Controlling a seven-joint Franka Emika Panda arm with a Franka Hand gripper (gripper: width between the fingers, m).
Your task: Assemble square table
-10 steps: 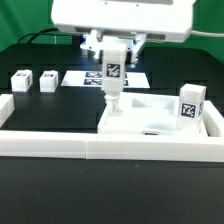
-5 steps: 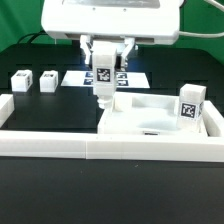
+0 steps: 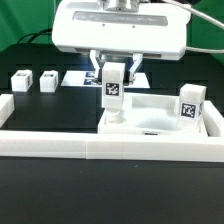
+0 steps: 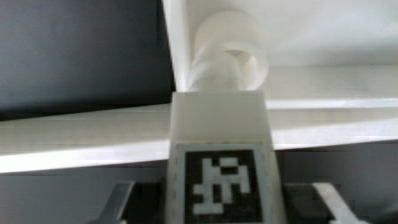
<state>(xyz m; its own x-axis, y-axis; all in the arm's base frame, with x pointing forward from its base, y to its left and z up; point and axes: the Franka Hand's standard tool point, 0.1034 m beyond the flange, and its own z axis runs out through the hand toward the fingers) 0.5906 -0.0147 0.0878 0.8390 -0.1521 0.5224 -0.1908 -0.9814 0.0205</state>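
Observation:
The white leg, now upright with its tip on the slab, will be let go by my gripper at the slab's front corner (image 3: 121,121), across from the other tagged leg that stands there.
My gripper (image 3: 114,72) hangs from above, shut on a white leg block (image 3: 114,92) with a black-and-white tag. The leg is upright, and its lower end meets the white square slab (image 3: 160,122) near the corner on the exterior view's left. In the wrist view the tagged leg (image 4: 222,150) runs between my fingers (image 4: 125,203), and its rounded tip (image 4: 226,60) sits on the slab (image 4: 320,35). A second tagged leg (image 3: 191,106) stands on the slab's right side. Two more legs (image 3: 20,82) (image 3: 47,81) stand on the black table at the left.
A long low white border wall (image 3: 60,146) runs along the front and up the left side. The marker board (image 3: 80,77) lies flat at the back, behind my gripper. Black table surface (image 3: 55,115) lies between the wall and the slab.
My gripper, with the leg, swung toward the exterior view's left, then came back right and lower. The leg now stands upright at the slab's corner.

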